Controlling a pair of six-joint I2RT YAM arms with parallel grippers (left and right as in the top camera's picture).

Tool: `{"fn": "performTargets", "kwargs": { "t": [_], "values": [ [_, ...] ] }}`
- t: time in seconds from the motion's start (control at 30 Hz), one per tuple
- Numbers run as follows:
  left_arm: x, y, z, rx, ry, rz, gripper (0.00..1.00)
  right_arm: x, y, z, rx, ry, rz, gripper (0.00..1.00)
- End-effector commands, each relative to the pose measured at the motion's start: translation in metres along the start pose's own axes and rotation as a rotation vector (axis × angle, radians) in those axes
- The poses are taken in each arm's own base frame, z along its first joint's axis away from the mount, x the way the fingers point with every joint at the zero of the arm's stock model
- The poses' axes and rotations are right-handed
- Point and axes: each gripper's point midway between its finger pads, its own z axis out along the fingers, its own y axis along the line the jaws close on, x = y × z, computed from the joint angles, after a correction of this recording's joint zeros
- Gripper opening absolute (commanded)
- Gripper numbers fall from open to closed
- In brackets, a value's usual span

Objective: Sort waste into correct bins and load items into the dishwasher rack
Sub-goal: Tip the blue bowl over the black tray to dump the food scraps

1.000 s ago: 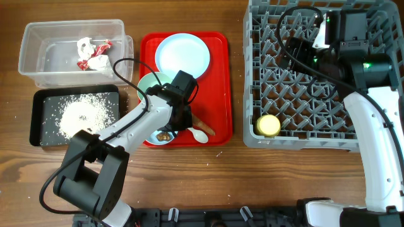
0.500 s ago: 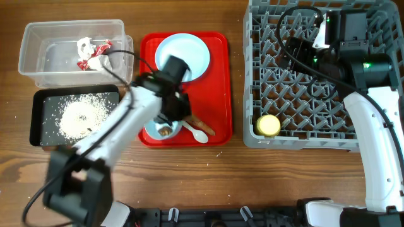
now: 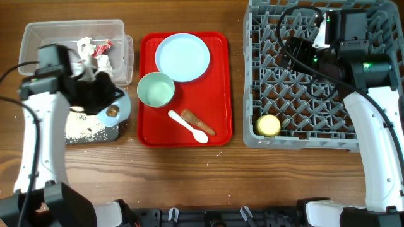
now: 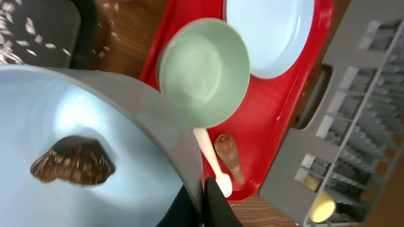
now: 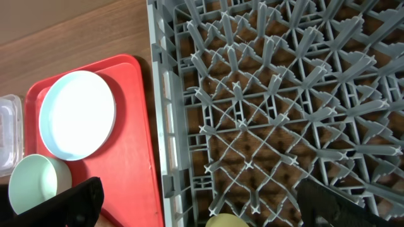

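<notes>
Next, my left gripper releases the light blue bowl on the red serving tray [image 3: 161, 128], between the green bowl and the tray's front edge. The bowl is now over the black tray.
My left gripper [image 3: 106, 101] [image 4: 201, 203] is shut on the rim of the light blue bowl [image 3: 121, 107] [image 4: 76, 113], held over the black tray [image 3: 88, 130] of rice grains [image 4: 19, 38]. A brown food scrap [image 4: 72, 161] lies in the bowl. On the red serving tray [image 3: 218, 82] stay the pale blue plate [image 3: 182, 57], the green bowl [image 3: 156, 89], the white spoon [image 3: 188, 126] and a long brown scrap [image 3: 198, 122]. The clear tub [image 3: 57, 60] holds a red wrapper [image 3: 102, 46] and tissue [image 3: 84, 45]. My right gripper [image 3: 297, 53] [image 5: 199, 192] hangs open over the rack [image 3: 315, 94], where the yellow cup [image 3: 267, 125] stands.
The rack's upright pegs [image 5: 252, 126] fill the right side of the table. Its left wall [image 5: 165, 113] runs close beside the red tray's right edge. Bare wood lies along the table's front.
My left arm has lifted the light blue bowl with its scrap off the red tray and swung it left over the black tray. The right arm has not moved.
</notes>
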Motion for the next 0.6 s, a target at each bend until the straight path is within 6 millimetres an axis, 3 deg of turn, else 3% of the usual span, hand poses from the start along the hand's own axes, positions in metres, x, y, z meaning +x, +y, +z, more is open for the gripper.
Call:
{"fn": "performTargets", "kwargs": {
  "t": [0.0,0.2,0.3,0.57],
  "values": [
    [-0.018,0.006,-0.010,0.211,0.003,0.038,0.04,-0.006,-0.001,-0.007,0.011,-0.033,-0.020,1.00],
    [-0.053,0.038,-0.015,0.533,-0.027,-0.092,0.04,-0.007,-0.001,-0.007,0.010,-0.036,-0.020,1.00],
    [-0.068,0.042,-0.025,0.763,-0.040,-0.204,0.04,-0.007,-0.001,-0.007,0.010,-0.035,-0.020,1.00],
    [-0.082,0.041,-0.060,0.977,-0.098,-0.274,0.04,-0.007,-0.001,-0.007,0.010,-0.037,-0.021,1.00]
  ]
}}
